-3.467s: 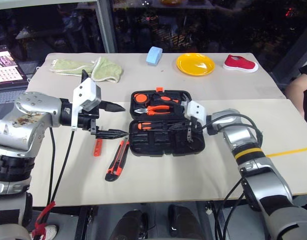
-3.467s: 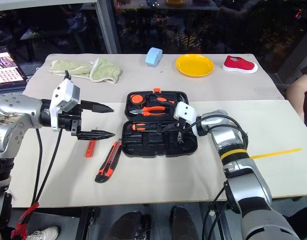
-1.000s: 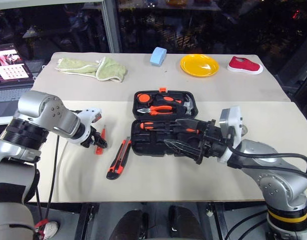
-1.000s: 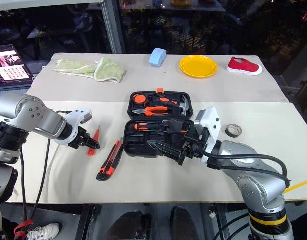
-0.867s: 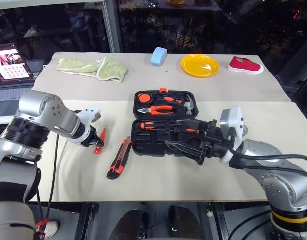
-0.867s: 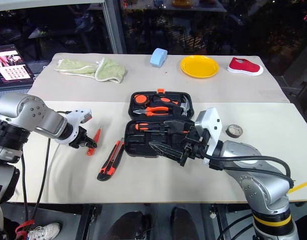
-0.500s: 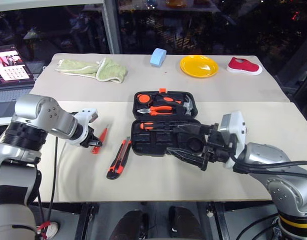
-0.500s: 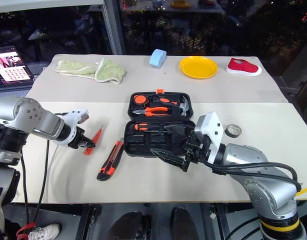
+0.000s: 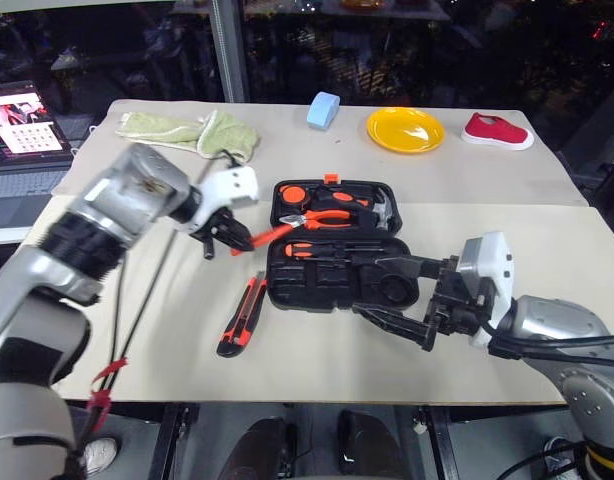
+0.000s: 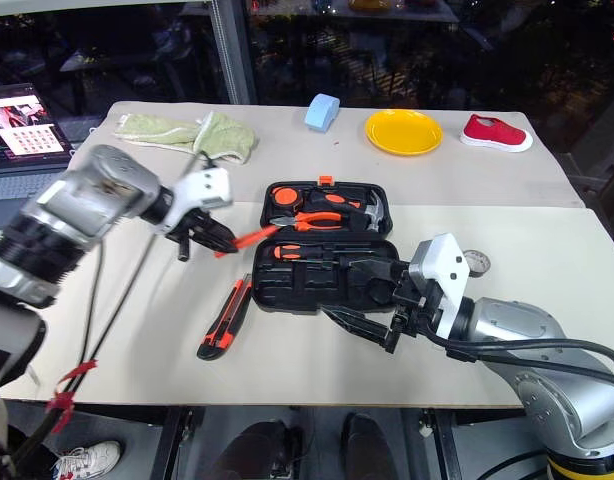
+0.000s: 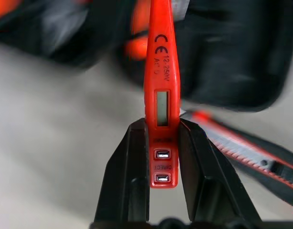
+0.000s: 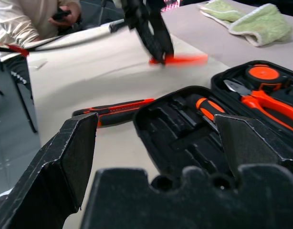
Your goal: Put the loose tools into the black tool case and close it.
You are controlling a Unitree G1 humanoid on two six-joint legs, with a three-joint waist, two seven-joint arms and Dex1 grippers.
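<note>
The robot's left gripper should set the orange tester screwdriver down in the case's near half (image 9: 307, 265) next to the black-and-orange screwdriver.
The black tool case (image 9: 332, 285) lies open in the middle of the table, with a black-and-orange screwdriver (image 12: 208, 107), pliers and a hammer in its recesses. My left gripper (image 9: 225, 238) hovers just left of the case's far half, shut on the slim orange tester screwdriver (image 11: 162, 90), whose tip points toward the case. The orange-and-black utility knife (image 9: 242, 315) lies on the table left of the case's near half. Over the near right corner of the case, my right gripper (image 9: 365, 288) stands wide open and holds nothing. A small grey tape roll (image 10: 477, 259) peeks out behind my right wrist.
At the far side of the table are a green towel (image 9: 192, 135), a blue sponge (image 9: 324, 108), a yellow plate (image 9: 405, 130) and a red shoe (image 9: 497, 131). A laptop (image 9: 22, 120) stands at the far left. A seated person (image 12: 22, 19) is beyond the table's left end.
My left gripper closed on the tester screwdriver, lifted it off the table and carried it right toward the case, rolling the wrist. The right gripper stayed wide open, rose and drew back.
</note>
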